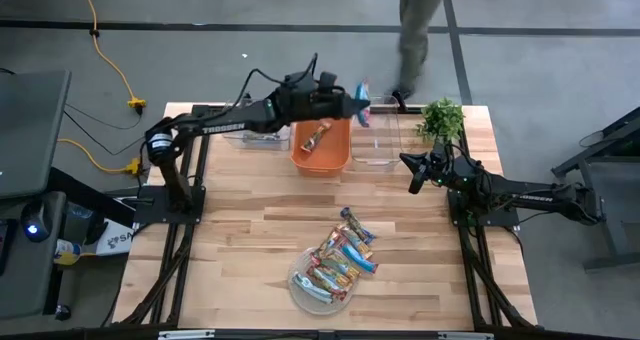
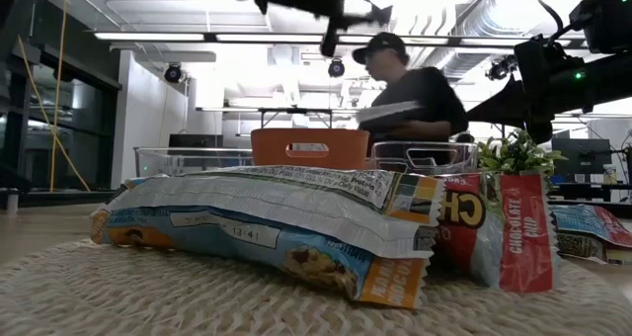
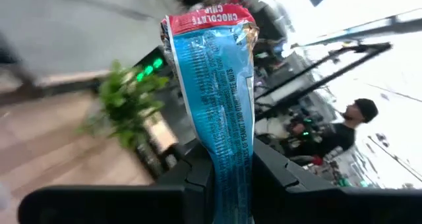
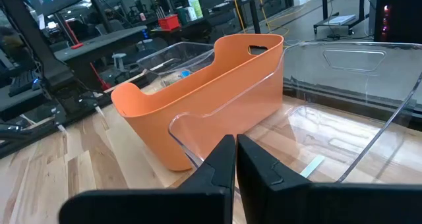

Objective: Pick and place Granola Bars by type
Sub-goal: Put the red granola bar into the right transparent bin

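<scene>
The robot's left gripper should release the blue granola bar in the plant-side clear bin (image 1: 362,143), next to the orange bin.
My left gripper (image 1: 352,104) is raised over the far ends of the orange bin (image 1: 322,146) and the clear bin (image 1: 376,146), shut on a blue granola bar (image 3: 221,99) with a red end. One tan bar (image 1: 318,136) lies in the orange bin. Most of the other granola bars (image 1: 340,260) lie heaped on and beside the round rope mat (image 1: 300,292) near the table's near edge; in the low view they (image 2: 296,222) fill the foreground. My right gripper (image 1: 412,176) hovers shut and holding nothing just right of the clear bin (image 4: 343,132). My left gripper pinches the blue bar between its two fingers (image 3: 198,174), across the bar's width, at the end (image 3: 231,178) opposite the red one. The rest of the bar juts out past the fingertips, red end (image 3: 210,18) farthest out. It is lifted clear of table and bins.
A second clear bin (image 1: 262,137) stands left of the orange one. A small potted plant (image 1: 441,118) sits at the far right corner. A person (image 1: 416,30) stands just beyond the far edge. Bare wood (image 1: 250,210) lies between the bins and the mat.
</scene>
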Controlling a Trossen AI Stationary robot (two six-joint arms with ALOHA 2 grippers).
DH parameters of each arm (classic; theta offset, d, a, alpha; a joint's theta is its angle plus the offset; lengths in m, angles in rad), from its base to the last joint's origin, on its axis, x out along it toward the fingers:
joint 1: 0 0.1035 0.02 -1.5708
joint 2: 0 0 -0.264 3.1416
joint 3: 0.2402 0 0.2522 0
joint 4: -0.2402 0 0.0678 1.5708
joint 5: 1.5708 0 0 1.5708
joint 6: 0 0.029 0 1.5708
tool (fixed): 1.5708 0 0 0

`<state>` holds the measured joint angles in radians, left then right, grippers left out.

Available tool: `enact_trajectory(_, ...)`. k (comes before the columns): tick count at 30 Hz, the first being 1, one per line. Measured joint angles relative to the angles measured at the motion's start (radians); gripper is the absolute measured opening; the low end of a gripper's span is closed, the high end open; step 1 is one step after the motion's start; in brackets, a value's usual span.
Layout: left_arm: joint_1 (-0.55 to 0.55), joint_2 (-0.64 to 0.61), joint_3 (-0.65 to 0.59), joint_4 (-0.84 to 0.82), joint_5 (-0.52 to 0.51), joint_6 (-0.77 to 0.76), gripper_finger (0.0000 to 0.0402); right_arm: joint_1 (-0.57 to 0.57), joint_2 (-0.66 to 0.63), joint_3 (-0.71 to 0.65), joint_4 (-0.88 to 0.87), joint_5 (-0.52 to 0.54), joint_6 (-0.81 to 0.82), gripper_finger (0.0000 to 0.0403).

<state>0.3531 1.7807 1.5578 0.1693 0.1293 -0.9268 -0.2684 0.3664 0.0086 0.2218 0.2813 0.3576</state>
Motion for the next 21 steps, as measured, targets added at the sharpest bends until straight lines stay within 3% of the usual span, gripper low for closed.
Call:
enact_trajectory(7,0.041,0.143,0.163,-0.185,0.06,-0.019,0.0062,0.0,0.0,0.0,0.0,0.0,0.0,0.0)
enact_trajectory(14,0.048,0.342,0.471,-0.53,0.067,0.0,0.0062,0.0,0.0,0.0,0.0,-0.001,0.0,0.0)
enact_trajectory(21,0.046,0.519,0.742,-0.735,0.025,0.009,0.0062,0.0,-0.001,0.0,0.0,-0.001,0.0,0.0)
